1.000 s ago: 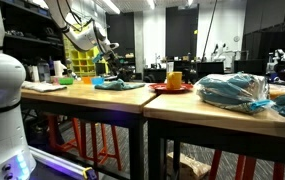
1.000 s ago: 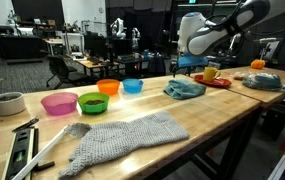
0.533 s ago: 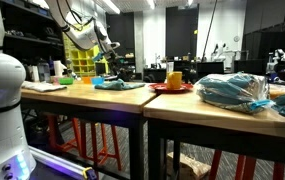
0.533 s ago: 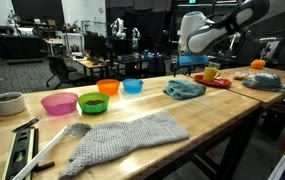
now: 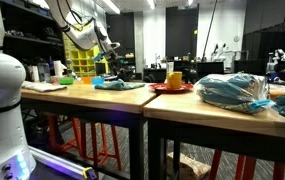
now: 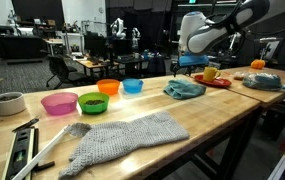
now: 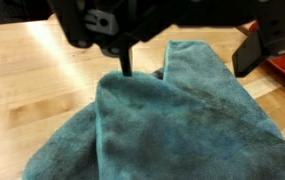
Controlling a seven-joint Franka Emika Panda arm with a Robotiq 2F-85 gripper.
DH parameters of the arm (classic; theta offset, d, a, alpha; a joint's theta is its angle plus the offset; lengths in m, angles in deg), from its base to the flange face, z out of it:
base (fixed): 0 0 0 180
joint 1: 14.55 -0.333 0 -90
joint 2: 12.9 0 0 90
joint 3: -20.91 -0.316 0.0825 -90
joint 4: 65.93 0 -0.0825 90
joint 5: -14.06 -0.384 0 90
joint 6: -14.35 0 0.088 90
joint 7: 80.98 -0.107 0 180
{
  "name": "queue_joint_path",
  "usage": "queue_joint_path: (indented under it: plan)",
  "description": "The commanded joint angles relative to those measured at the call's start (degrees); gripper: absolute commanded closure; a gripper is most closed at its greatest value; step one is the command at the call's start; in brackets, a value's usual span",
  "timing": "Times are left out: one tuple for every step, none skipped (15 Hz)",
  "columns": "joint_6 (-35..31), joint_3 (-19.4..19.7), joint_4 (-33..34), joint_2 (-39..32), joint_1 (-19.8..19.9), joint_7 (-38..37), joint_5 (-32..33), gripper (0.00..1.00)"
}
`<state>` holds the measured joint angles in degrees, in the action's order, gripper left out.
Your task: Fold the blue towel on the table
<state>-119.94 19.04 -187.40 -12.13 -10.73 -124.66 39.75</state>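
Observation:
The robot's gripper should next move to the blue towel's far corner (image 5: 132, 82) (image 7: 185, 46), on the side toward the red plate, and close there.
The blue towel (image 7: 182, 120) lies rumpled on the table (image 6: 217, 110), with one part lapped over another. The wrist view shows my gripper (image 7: 187, 58) open just above it. One dark finger (image 7: 125, 60) touches or nearly touches the upper fold, while the other finger (image 7: 252, 50) hangs past the towel's right edge. Nothing is held between them. In both exterior views the towel (image 5: 119, 84) (image 6: 185, 89) sits under the gripper (image 5: 110, 63) (image 6: 189, 68), near the table's edge.
A red plate with a yellow mug (image 5: 172, 85) stands beside the towel. A pale-blue bundle in clear plastic (image 5: 232, 90) lies further along. Pink (image 6: 58, 102), green (image 6: 93, 101), orange (image 6: 109, 87) and blue (image 6: 133, 86) bowls and a grey knitted cloth (image 6: 122, 138) occupy the other end.

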Motion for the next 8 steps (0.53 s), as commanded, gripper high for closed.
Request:
queue_joint_path:
  plan:
    - [0.2,1.7,1.8,-1.8,-0.4,2.1,-0.4,0.0]
    - [0.7,2.2,3.0,-2.8,-0.2,3.2,-0.3,0.0]
    - [0.8,2.7,3.8,-3.4,-0.1,3.9,0.1,0.0]
    - [0.8,3.3,4.8,-4.1,-0.1,4.9,0.3,0.0]
    - [0.8,3.8,6.0,-5.0,-0.1,5.2,0.8,0.0]
    - [1.0,4.4,7.4,-6.0,-0.1,5.4,0.8,0.0]
    - [1.4,4.9,8.9,-7.0,-0.2,5.1,0.8,0.0]
    - [2.1,5.5,10.3,-7.9,-0.4,4.5,0.8,0.0]
